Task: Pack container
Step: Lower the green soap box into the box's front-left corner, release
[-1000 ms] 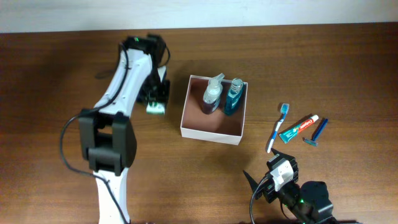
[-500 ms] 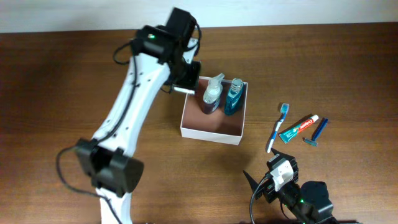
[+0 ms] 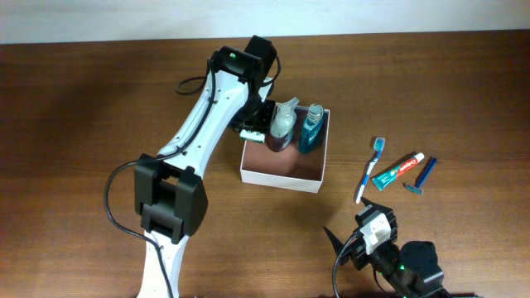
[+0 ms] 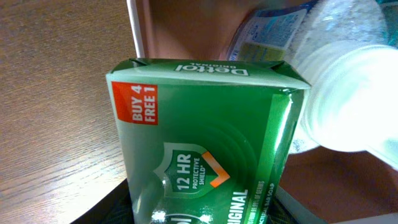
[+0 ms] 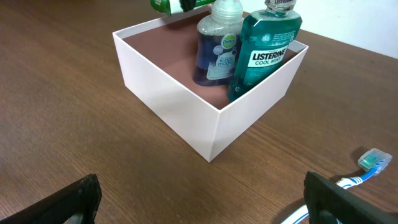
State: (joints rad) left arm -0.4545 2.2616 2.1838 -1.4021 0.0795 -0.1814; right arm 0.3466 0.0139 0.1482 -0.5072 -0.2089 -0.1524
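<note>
Next, my right gripper should go to the toothbrush's neck (image 3: pixel 373 159) (image 5: pixel 352 182), just below its head, and close there, because the toothbrush belongs in the container.
The container (image 3: pixel 281 170) is a square white-walled box with a reddish-brown inside, at mid table; it also shows in the right wrist view (image 5: pixel 186 99). A hand-wash pump bottle (image 3: pixel 281 128) and a teal mouthwash bottle (image 3: pixel 310 128) stand upright at its back. My left gripper (image 3: pixel 255 132) is shut on a green soap box (image 4: pixel 205 149) and holds it over the container's back left corner, next to the pump bottle's white head (image 4: pixel 348 99). My right gripper (image 5: pixel 199 199) is open and empty, low at the table's front, apart from the container.
A toothbrush (image 3: pixel 369 170), a toothpaste tube (image 3: pixel 399 171) and a blue razor (image 3: pixel 421 176) lie on the wooden table right of the container. The toothbrush head shows in the right wrist view (image 5: pixel 373 160).
My left arm has swung right with the green soap box, from the table left of the container to over its back left corner. The right arm has not moved.
</note>
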